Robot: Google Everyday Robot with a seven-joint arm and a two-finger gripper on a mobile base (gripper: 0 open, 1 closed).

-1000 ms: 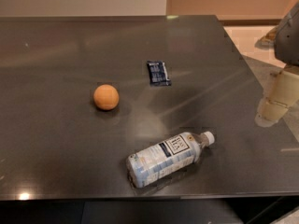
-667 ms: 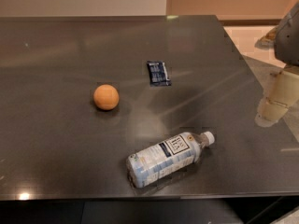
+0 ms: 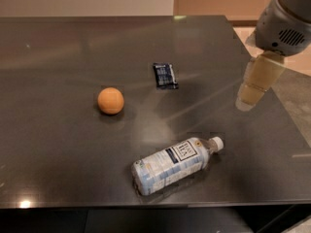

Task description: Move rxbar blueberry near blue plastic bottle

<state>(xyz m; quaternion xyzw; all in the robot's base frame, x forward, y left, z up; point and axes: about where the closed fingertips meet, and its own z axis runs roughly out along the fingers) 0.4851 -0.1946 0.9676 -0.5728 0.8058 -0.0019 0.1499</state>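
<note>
The dark navy wrapper lies near the orange ball. Next, I close my gripper across the middle of the rxbar blueberry (image 3: 166, 75), which is that wrapper.
The rxbar blueberry (image 3: 165, 75) is a small flat dark navy wrapper lying on the dark table (image 3: 58, 144), a little behind the middle. The blue plastic bottle (image 3: 172, 165) lies on its side near the front edge, its white cap pointing right. My gripper (image 3: 247, 100) hangs from the grey arm (image 3: 284, 18) over the right side of the table. It is well to the right of the rxbar, up and to the right of the bottle, and touches neither. It holds nothing that I can see.
An orange ball (image 3: 111, 101) sits on the table left of the rxbar. The table's right edge (image 3: 286, 106) runs just beyond the gripper, with pale floor past it. The front edge lies close below the bottle.
The arm and gripper have moved left and a little up, from past the table's right edge to over the table. The rxbar, bottle and ball have not moved.
</note>
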